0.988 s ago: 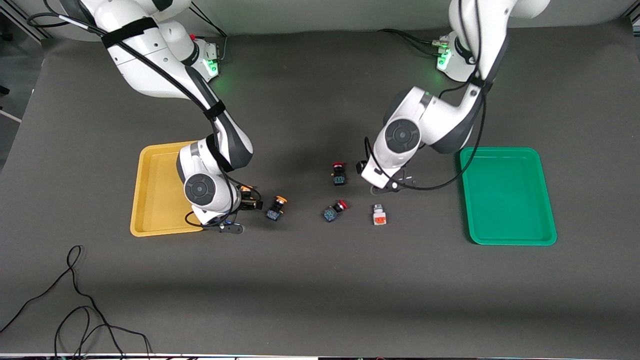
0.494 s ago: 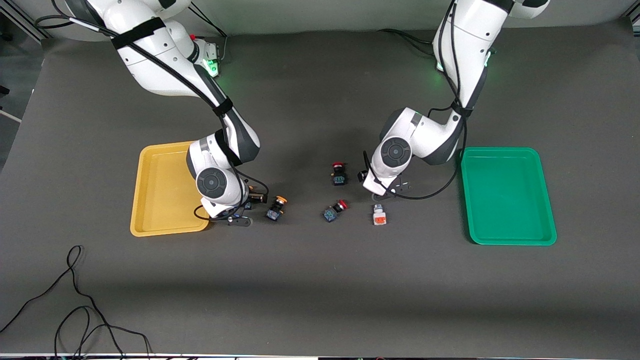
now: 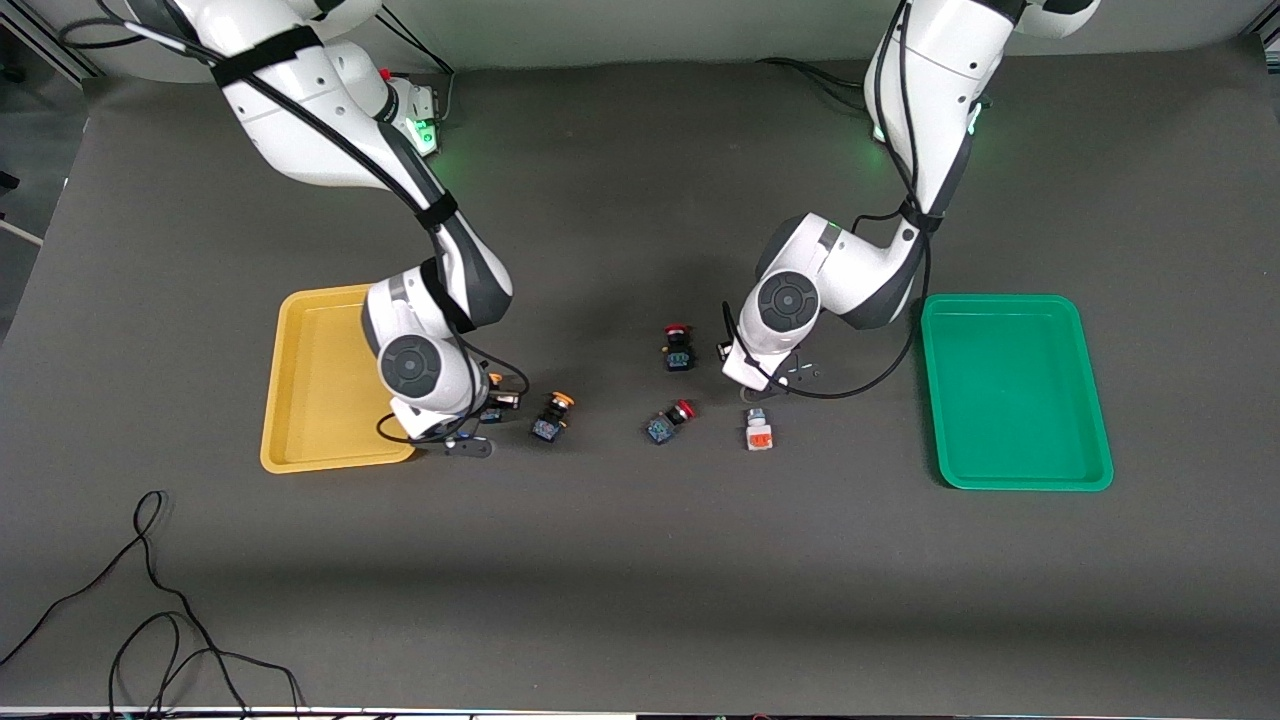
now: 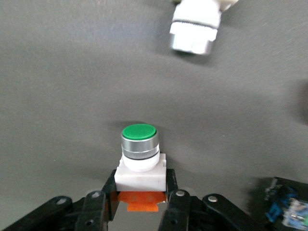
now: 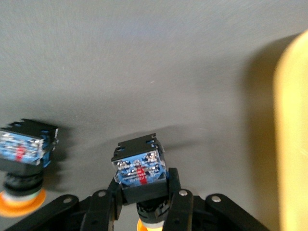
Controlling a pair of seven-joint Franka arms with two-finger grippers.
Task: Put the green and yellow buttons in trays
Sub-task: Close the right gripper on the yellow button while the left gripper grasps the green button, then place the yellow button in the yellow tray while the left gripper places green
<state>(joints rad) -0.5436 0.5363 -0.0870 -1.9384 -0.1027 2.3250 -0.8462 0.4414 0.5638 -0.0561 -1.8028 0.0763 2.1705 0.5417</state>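
My left gripper has the green button to place. Next, I let go of it with that gripper in the green tray [image 3: 975,390], near the tray's edge that faces the red switches.
My left gripper [image 4: 140,195] is shut on a white-and-orange green-capped button [image 4: 139,151], low over the table; in the front view that gripper [image 3: 745,385] sits between a red switch and the second green button [image 3: 758,430], which also shows in the left wrist view [image 4: 195,29]. My right gripper [image 5: 144,199] is shut on a dark-bodied yellow button [image 5: 140,168], beside the yellow tray [image 5: 293,134]. In the front view that gripper [image 3: 492,402] is at the yellow tray's [image 3: 310,380] edge. A second yellow button [image 3: 552,413] lies loose beside it. The green tray [image 3: 1015,390] is empty.
Two red-capped dark switches [image 3: 678,347] [image 3: 668,422] lie mid-table between the grippers. A black cable [image 3: 150,600] lies on the mat near the front camera at the right arm's end.
The left arm has come down and shifted slightly toward the red switch. The right hand has barely moved, but has closed on the button beside the yellow tray.
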